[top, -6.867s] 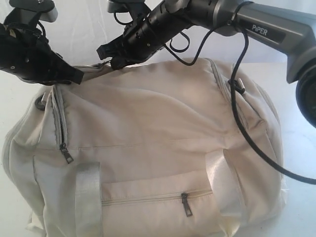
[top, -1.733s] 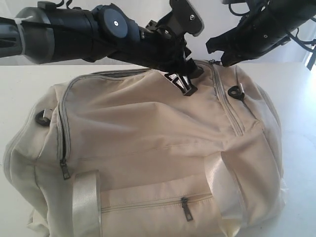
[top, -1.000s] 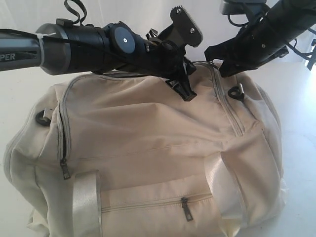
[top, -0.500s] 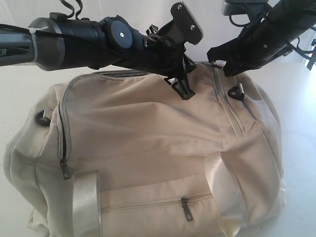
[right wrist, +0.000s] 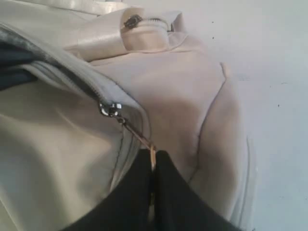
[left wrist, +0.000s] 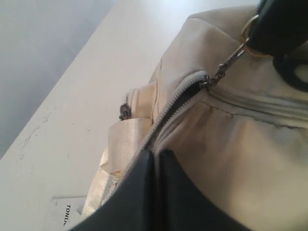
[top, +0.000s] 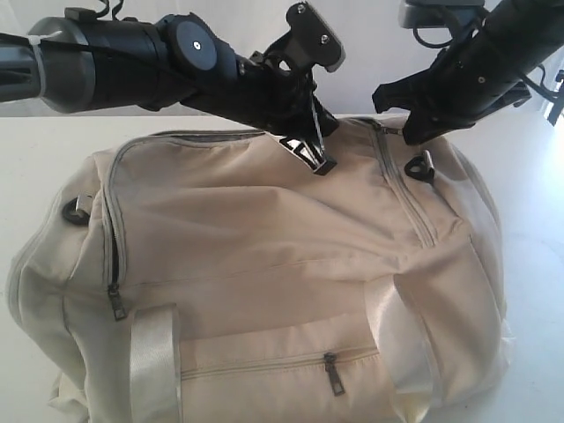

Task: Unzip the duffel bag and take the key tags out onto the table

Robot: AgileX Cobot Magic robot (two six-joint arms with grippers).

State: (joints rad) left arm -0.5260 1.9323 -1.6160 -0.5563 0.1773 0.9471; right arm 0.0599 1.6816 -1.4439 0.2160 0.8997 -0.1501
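Observation:
My left gripper is pinching the fabric edge too far behind the slider. It should open and pinch close beside the slider (left wrist: 194, 99) before my right gripper pulls.
The cream-white duffel bag (top: 282, 256) lies on the white table (top: 35, 159). My left gripper (top: 322, 165) reaches across onto the bag's top. In the left wrist view its fingers are pressed together (left wrist: 156, 153) on the fabric edge beside the top zipper. My right gripper (top: 394, 119) hangs over the bag's far right end, shut on the zipper pull ring (right wrist: 152, 150). The slider (right wrist: 109, 109) sits at the end of a short open stretch of zipper with dark lining behind it. The key tags are hidden.
A front pocket zipper pull (top: 330, 368), a side zipper pull (top: 115, 301), black D-rings (top: 75, 209) and a shiny webbing handle (top: 154, 370) show on the bag. A white printed card (left wrist: 62, 214) lies on the table beside it.
My left gripper has moved right along the bag's top. The right gripper has moved right too and is on the pull.

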